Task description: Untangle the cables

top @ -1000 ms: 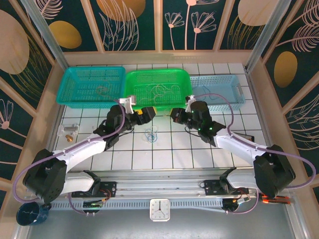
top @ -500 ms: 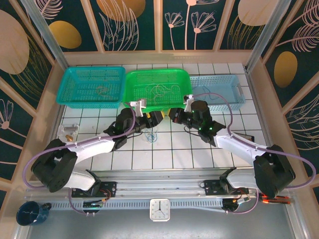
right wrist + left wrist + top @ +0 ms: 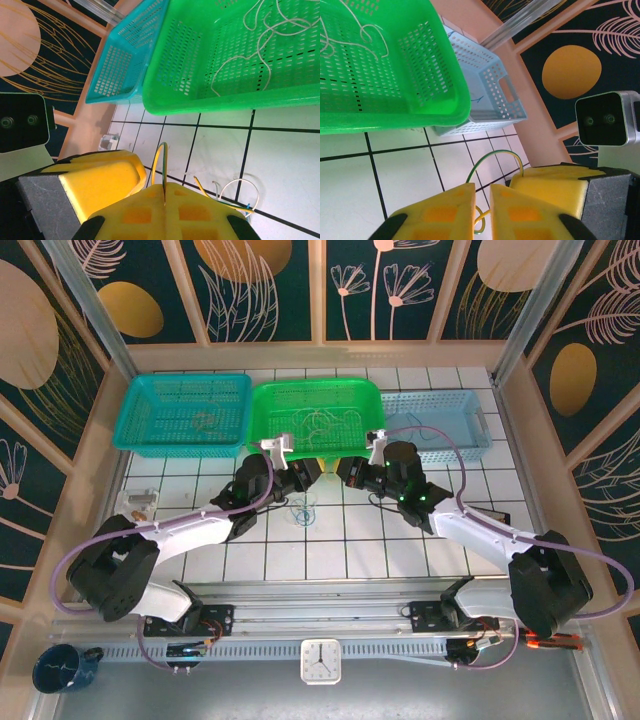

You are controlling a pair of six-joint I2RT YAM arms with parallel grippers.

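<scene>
My left gripper should open its nearly shut fingers, as the yellow-green cable's lower loop hangs beyond them, and close around the cable's arc (image 3: 472, 173) before my right gripper opens.
A thin yellow-green cable (image 3: 495, 152) arcs between my two grippers above the tiles. My right gripper (image 3: 165, 192) is shut on it, and the cable (image 3: 161, 160) rises straight out of the pad seam. My left gripper (image 3: 482, 195) has its jaws drawn almost together around the same cable, with a slim gap still showing. From above, the left gripper (image 3: 312, 471) and right gripper (image 3: 346, 470) sit nearly tip to tip. Below them, a small tangle of white, yellow and blue cables (image 3: 302, 510) lies on the table (image 3: 235, 194).
Just behind the grippers stands a green basket (image 3: 262, 405) holding loose white cables (image 3: 320, 422). It is flanked by a teal basket (image 3: 135, 410) and a light blue basket (image 3: 475, 410). A small metal part (image 3: 140, 502) lies at the left of the tiles.
My left arm swung right until its gripper met the right one. Its jaws came in from wide open to a narrow gap around the yellow-green cable. The right arm barely moved.
</scene>
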